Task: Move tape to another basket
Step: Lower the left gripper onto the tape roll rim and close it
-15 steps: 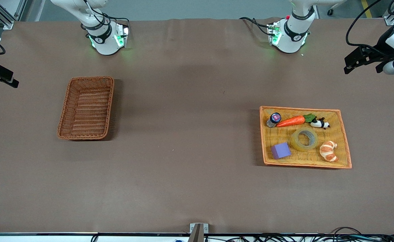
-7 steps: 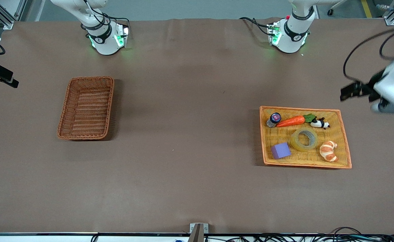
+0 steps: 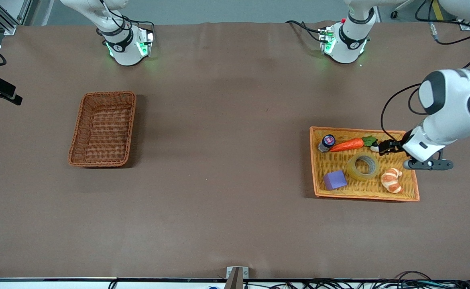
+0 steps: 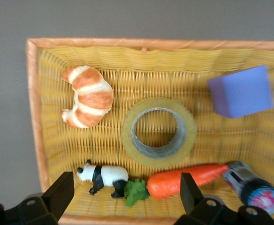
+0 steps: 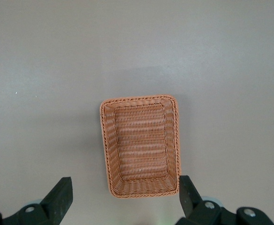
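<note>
Next, my left gripper grabs the tape by the side of its ring (image 3: 375, 163) (image 4: 129, 140) that faces the gap between the croissant and the toy panda.
The tape (image 3: 363, 165), a yellowish ring with a grey core, lies flat in the middle of the orange-yellow tray (image 3: 363, 198) at the left arm's end of the table. My left gripper (image 3: 389, 147) hangs open and empty over the tray's edge nearest the robots, above the toy panda. In the left wrist view the tape (image 4: 159, 133) lies just past my open left gripper (image 4: 126, 187). The reddish-brown basket (image 3: 103, 128) stands empty at the right arm's end. My right gripper (image 5: 123, 192) is open and empty, high over the table, with the basket (image 5: 140, 145) below it.
In the tray with the tape lie a purple cube (image 3: 334, 179), a croissant (image 3: 391, 180), a toy carrot (image 3: 347, 145), a toy panda (image 4: 102, 176) and a small bottle (image 3: 326, 143). Brown table cloth (image 3: 226, 160) spans the stretch between tray and basket.
My left arm has swung in from the table's end and come down over the tray's edge. The right arm, the tape and the basket have not moved.
</note>
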`<action>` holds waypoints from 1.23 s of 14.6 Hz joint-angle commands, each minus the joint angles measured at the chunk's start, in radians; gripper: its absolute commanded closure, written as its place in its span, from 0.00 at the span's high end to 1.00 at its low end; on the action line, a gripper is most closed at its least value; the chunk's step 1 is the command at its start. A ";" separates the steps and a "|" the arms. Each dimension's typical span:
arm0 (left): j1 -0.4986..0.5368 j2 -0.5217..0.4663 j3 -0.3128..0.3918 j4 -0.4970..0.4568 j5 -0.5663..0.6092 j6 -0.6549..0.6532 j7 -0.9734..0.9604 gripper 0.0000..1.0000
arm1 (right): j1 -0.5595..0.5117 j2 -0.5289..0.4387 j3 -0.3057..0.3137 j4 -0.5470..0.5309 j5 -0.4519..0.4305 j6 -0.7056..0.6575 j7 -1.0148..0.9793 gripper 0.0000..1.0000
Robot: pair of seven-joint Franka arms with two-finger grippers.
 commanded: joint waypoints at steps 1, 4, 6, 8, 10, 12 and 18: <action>0.023 0.084 -0.001 -0.007 0.020 0.112 0.019 1.00 | -0.021 0.002 0.011 0.008 0.012 -0.008 -0.016 1.00; 0.033 0.178 -0.003 -0.002 0.020 0.211 0.029 0.99 | -0.021 0.001 0.011 0.008 0.012 -0.008 -0.016 1.00; 0.033 0.213 -0.003 -0.002 0.020 0.245 0.028 0.84 | -0.021 0.001 0.011 0.008 0.012 -0.010 -0.016 1.00; 0.033 0.226 -0.003 -0.004 0.020 0.257 0.028 0.58 | -0.021 0.001 0.011 0.008 0.012 -0.008 -0.016 1.00; 0.030 0.224 -0.003 -0.007 0.020 0.255 0.020 0.19 | -0.021 0.001 0.011 0.009 0.012 -0.010 -0.016 1.00; 0.030 0.221 -0.003 -0.005 0.020 0.246 0.014 0.00 | -0.021 0.001 0.005 0.009 0.012 -0.010 -0.016 1.00; 0.018 0.088 -0.044 0.140 0.020 -0.066 -0.004 0.00 | -0.021 0.002 0.005 0.008 0.012 -0.008 -0.016 1.00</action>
